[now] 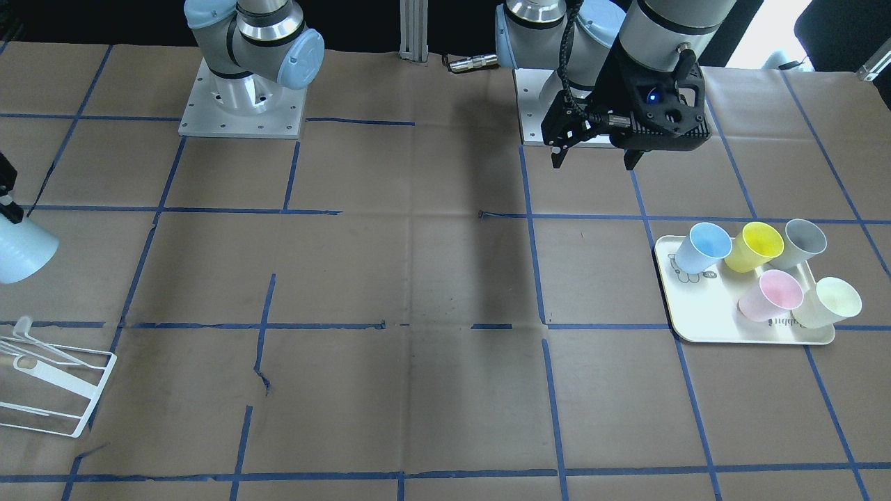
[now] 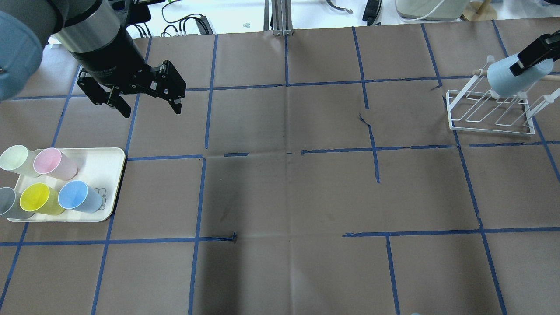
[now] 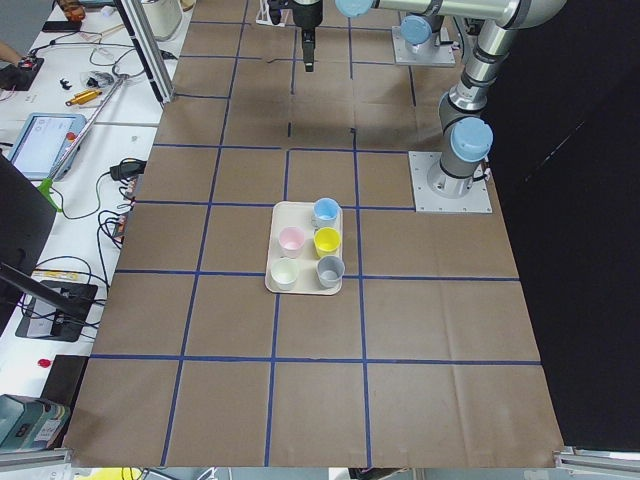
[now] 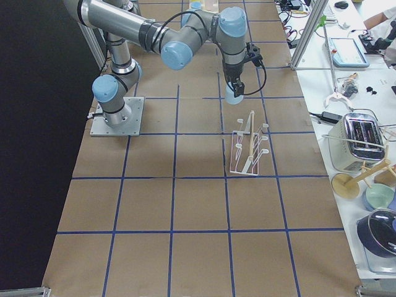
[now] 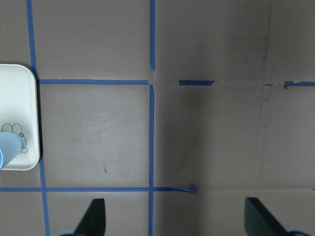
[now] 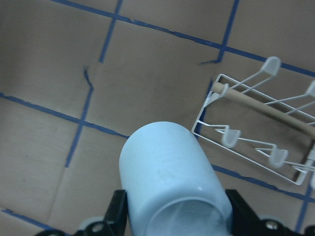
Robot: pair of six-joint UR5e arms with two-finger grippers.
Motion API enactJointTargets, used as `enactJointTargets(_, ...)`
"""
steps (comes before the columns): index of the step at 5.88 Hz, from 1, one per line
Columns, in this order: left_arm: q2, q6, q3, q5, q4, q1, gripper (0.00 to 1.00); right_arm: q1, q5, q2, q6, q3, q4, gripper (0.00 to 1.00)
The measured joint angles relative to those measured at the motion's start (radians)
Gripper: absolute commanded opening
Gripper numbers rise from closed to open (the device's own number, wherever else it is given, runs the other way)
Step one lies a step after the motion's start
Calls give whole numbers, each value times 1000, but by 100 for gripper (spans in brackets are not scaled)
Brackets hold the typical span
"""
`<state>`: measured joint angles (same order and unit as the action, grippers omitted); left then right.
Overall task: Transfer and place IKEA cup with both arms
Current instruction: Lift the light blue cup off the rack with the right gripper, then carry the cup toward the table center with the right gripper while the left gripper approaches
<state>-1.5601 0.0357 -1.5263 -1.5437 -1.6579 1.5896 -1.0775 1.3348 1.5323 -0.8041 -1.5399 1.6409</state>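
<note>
I need to next take hold of the light-blue cup's rim [image 1: 55, 243] with my left gripper, because my right gripper is holding that cup for the handover.
My right gripper [image 2: 530, 56] is shut on a pale light-blue IKEA cup [image 2: 506, 78] and holds it tilted in the air over the white wire rack [image 2: 490, 118]. The cup fills the right wrist view [image 6: 172, 182], base outward, with the rack [image 6: 256, 132] past it. In the front view the cup [image 1: 21, 250] is at the left edge. My left gripper [image 2: 152, 109] is open and empty, hovering above the table beside the tray; it also shows in the front view [image 1: 593, 164]. A second light-blue cup [image 2: 78, 197] lies on the tray.
The cream tray [image 2: 111, 170] at the left holds pink [image 2: 54, 162], yellow [image 2: 40, 199], grey [image 2: 8, 203] and pale green [image 2: 17, 159] cups. The tray corner [image 5: 19, 108] shows in the left wrist view. Brown paper with blue tape lines covers the table.
</note>
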Motion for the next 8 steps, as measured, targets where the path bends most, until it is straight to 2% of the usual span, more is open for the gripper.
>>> enactJointTargets(2, 1, -7, 0, 10, 0, 0, 98, 1, -291, 38, 52, 2, -262, 40)
enactJointTargets(3, 1, -21, -1, 18, -1, -1, 98, -1, -440, 42, 70, 1, -423, 36)
enactJointTargets(4, 2, -38, -2, 21, -1, -2, 98, -17, -564, 42, 69, 1, -578, 27)
enactJointTargets(5, 2, -59, -5, 52, -3, -8, 98, -61, -658, 43, 61, 0, -692, 23)
enactJointTargets(6, 2, -86, -8, 137, -13, -34, 98, -123, -747, 40, 55, -4, -754, 22)
enactJointTargets(8, 3, -165, -15, 418, -136, -148, 98, -216, -885, 14, 51, -25, -787, 22)
